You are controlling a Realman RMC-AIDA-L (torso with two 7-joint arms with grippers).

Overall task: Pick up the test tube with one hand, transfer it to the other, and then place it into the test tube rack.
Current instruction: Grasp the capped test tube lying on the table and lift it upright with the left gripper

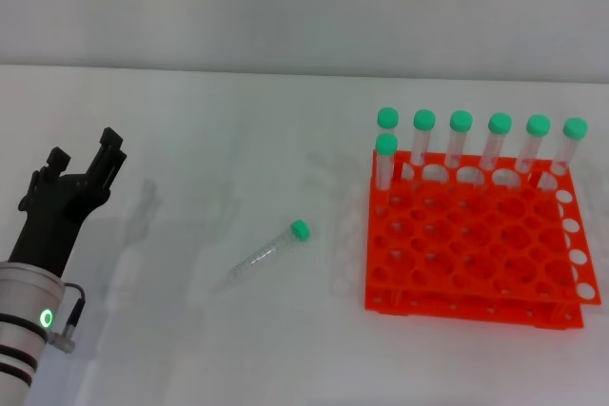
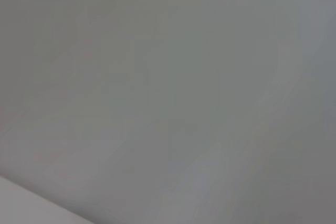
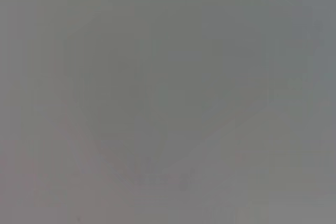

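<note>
My left gripper will grip the lying test tube on its bottom end [image 1: 238, 271], leaving its green cap free for my right gripper's side of the handover.
A clear test tube [image 1: 271, 251] with a green cap lies on its side on the white table, cap toward the rack. The orange-red test tube rack [image 1: 476, 240] stands to its right, with several green-capped tubes upright along its back row. My left gripper [image 1: 84, 170], a black hand on a silver cuff with a green ring light, hovers at the left of the table, well left of the lying tube, fingers spread and empty. My right gripper is out of view. Both wrist views show only blank grey surface.
The white table [image 1: 190, 121] runs to a pale wall at the back. The rack sits near the right side; bare table lies between my left hand and the lying tube.
</note>
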